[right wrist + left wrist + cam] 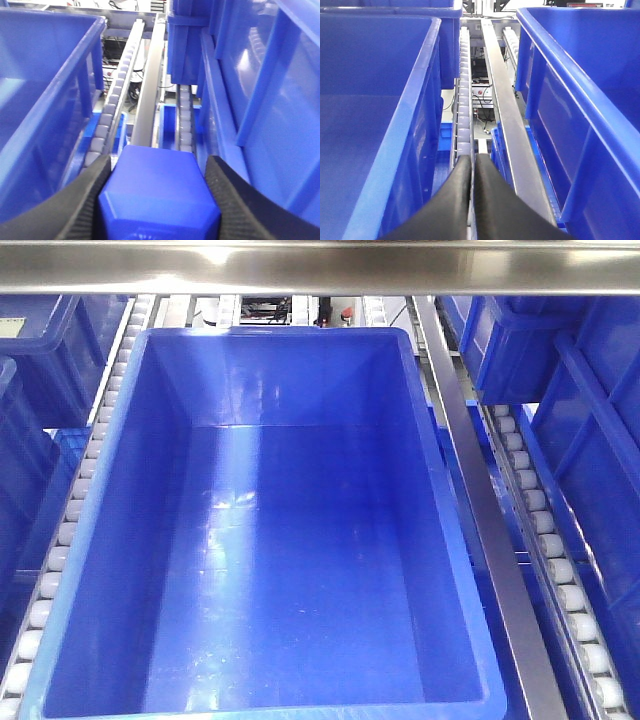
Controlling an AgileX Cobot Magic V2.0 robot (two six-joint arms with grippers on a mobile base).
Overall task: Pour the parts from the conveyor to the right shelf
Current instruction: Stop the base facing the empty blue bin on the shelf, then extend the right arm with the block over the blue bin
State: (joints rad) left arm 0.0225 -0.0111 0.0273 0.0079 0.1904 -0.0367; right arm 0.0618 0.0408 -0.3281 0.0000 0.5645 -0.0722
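Note:
My right gripper should put the blue part, now hanging above the shelf's roller rail, down near the middle of the large blue bin's empty bottom (306,569).
A solid blue part (159,187) fills the bottom of the right wrist view, and my right gripper (157,172) is shut on it, a black finger (87,195) pressed on each side. It hangs above the right shelf's roller rail (112,107) and steel bar (147,90). My left gripper (472,167) is shut with nothing in it, above a roller rail (463,95) between two blue bins. A large blue bin (270,540) on the shelf fills the front view; nothing lies in it. No conveyor belt shows in any view.
More blue bins stand on both sides (40,350) (560,350) (375,125) (580,100) (40,100) (265,90). A steel shelf beam (320,270) crosses overhead. Steel dividers (480,510) (507,130) run between roller lanes. Cables and equipment (480,92) show below the rack.

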